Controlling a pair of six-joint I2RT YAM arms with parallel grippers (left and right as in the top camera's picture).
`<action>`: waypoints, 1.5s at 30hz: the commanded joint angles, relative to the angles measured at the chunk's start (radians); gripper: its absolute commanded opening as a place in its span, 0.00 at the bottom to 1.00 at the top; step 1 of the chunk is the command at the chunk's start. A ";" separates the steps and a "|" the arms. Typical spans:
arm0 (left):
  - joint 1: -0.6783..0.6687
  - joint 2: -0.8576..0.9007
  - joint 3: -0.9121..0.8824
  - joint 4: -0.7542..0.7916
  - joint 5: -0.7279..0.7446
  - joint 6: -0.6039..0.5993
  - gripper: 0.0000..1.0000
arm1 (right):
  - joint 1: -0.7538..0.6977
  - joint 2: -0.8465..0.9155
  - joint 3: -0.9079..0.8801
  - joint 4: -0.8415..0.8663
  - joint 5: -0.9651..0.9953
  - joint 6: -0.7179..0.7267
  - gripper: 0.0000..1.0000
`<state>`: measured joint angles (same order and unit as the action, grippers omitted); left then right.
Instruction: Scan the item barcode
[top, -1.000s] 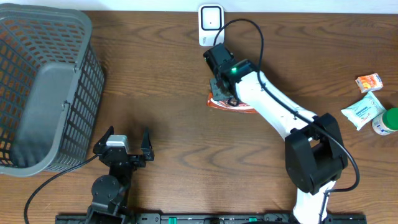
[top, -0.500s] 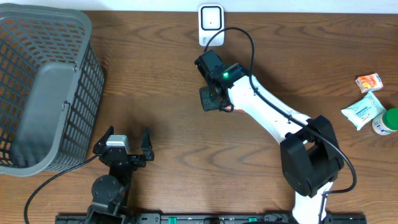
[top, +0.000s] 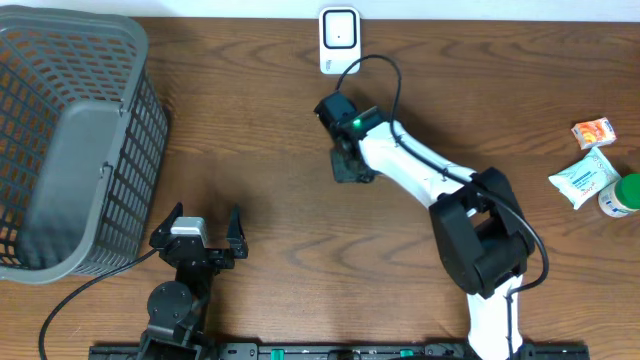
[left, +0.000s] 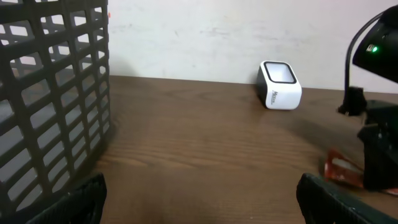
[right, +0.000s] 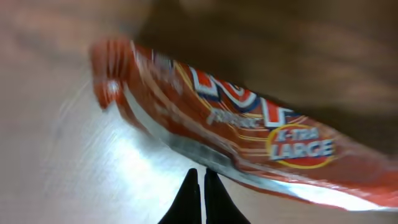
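The robot's right gripper has its shut fingertips outside the silver seam of the red snack packet, so it should back off, open and close around the packet's printed middle (right: 249, 118).
A red snack packet (right: 249, 118) marked "X-TRA LARGE" fills the right wrist view, blurred, its silver seam at my fingertips. My right gripper (right: 200, 175) is shut on that seam. In the overhead view the right gripper (top: 350, 165) hovers just below the white scanner (top: 339, 40) and hides the packet. The left wrist view shows a red corner of the packet (left: 339, 168) beside the right gripper (left: 379, 158), with the scanner (left: 280, 86) behind. My left gripper (top: 200, 222) rests open at the table's front, its jaws wide and nothing between them (left: 202, 205).
A large grey mesh basket (top: 70, 140) fills the left side (left: 50, 93). At the far right edge lie an orange packet (top: 593, 131), a white-green pouch (top: 585, 180) and a green-capped bottle (top: 625, 195). The wrist camera's cable loops over the right arm.
My right gripper has come down and slightly toward the front with the red packet, which hung visible from it a second ago and is now hidden beneath it from above. The left arm has not moved.
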<state>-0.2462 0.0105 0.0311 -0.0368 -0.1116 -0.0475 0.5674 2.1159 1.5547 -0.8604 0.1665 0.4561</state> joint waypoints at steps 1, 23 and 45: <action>-0.004 -0.006 -0.027 -0.022 -0.020 0.013 0.98 | -0.050 -0.004 0.007 0.011 0.050 -0.013 0.01; -0.004 -0.006 -0.027 -0.022 -0.020 0.013 0.98 | -0.079 -0.003 0.158 -0.228 0.069 -0.068 0.01; -0.004 -0.006 -0.027 -0.022 -0.020 0.013 0.98 | -0.275 0.023 0.020 0.017 0.112 -0.034 0.01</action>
<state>-0.2462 0.0105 0.0311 -0.0368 -0.1116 -0.0475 0.3180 2.1334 1.5745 -0.8616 0.2550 0.4038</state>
